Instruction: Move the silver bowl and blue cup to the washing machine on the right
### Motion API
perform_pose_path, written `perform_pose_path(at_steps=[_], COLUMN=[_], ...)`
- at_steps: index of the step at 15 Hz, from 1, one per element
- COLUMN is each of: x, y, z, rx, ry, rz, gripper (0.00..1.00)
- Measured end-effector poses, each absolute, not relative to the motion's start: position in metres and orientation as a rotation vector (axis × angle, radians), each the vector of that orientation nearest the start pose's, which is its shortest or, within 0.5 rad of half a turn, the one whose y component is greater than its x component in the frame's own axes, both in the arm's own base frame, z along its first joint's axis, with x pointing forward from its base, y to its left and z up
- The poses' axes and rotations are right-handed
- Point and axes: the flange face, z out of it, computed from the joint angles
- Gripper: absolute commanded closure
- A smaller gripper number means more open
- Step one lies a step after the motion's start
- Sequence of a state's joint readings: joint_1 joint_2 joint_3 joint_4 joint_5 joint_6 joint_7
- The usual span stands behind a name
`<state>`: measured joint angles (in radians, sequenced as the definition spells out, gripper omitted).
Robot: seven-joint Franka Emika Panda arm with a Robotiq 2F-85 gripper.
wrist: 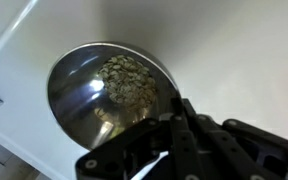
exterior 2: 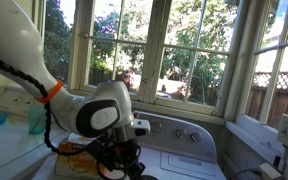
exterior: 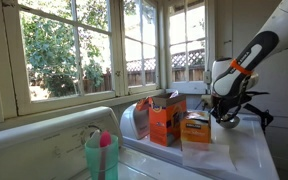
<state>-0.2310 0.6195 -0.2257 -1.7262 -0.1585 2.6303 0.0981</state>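
The robot's gripper will release the silver bowl on the white top just behind the smaller orange box [exterior: 217, 119].
In the wrist view the silver bowl [wrist: 102, 88] lies below me, shiny, with the window reflected inside it. My gripper [wrist: 177, 112] is shut on its near rim. In an exterior view the gripper [exterior: 226, 112] holds the bowl [exterior: 227, 123] just over a white top, beside the orange boxes. Whether the bowl touches the surface I cannot tell. The green cup [exterior: 102, 157] stands far from the gripper on the plain white top of the washing machine [exterior: 159, 172], with something pink in it. In an exterior view the cup [exterior 2: 36, 119] shows at the far left.
Two orange boxes [exterior: 165, 119] [exterior: 196, 129] stand close beside the bowl. A white machine with a dial panel [exterior 2: 184, 135] sits under the windows behind the gripper [exterior 2: 119, 165]. The white top's edge [wrist: 14, 140] runs near the bowl.
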Motion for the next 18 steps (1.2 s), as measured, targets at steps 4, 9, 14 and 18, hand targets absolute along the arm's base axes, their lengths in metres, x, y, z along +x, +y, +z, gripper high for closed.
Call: perform_pose_path(at_steps=[4, 9, 14, 18], x=[0.656, 0.689, 0.713, 0.720], y=[-0.300, -0.286, -0.275, -0.280], z=[0.277, 0.288, 0.280, 0.271], rx=[-3.302, -3.335, -3.373, -3.388], ry=[0.659, 0.511, 0.388, 0.368], rz=[-0.488, -0.414, -0.350, -0.314], gripper=[0.99, 0.99, 0.99, 0.99])
